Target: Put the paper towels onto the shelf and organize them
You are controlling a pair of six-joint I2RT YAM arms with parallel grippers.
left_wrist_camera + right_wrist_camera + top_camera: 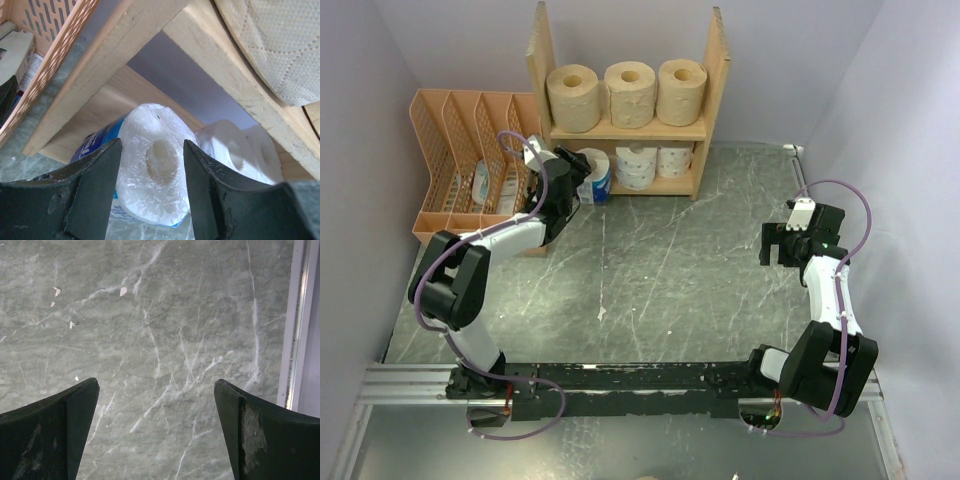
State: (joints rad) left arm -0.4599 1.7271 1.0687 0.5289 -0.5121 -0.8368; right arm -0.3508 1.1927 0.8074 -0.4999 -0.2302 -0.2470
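The blue-wrapped roll sticks out past the front edge of the lower level, so the robot's left gripper needs to back away, grab the roll's blue wrap [602, 187] and lift it upright.
The wooden shelf [718, 62] stands at the back. Three tan paper towels [630, 93] sit in a row on its upper tier. Two white rolls [655, 163] lie on the right part of the lower tier. The blue-wrapped roll [598, 173] lies at the lower tier's left front, its end facing my left gripper [577, 186]. In the left wrist view this roll [155, 185] fills the gap between my fingers [100, 180], which clamp it, and marble shows under its near edge. My right gripper [782, 246] is open and empty over the bare table [160, 330].
An orange lattice file organizer [460, 150] stands left of the shelf, close beside my left arm, with small items inside; it also shows in the left wrist view [55, 45]. A wall and the table's metal edge [297, 325] lie right of my right gripper.
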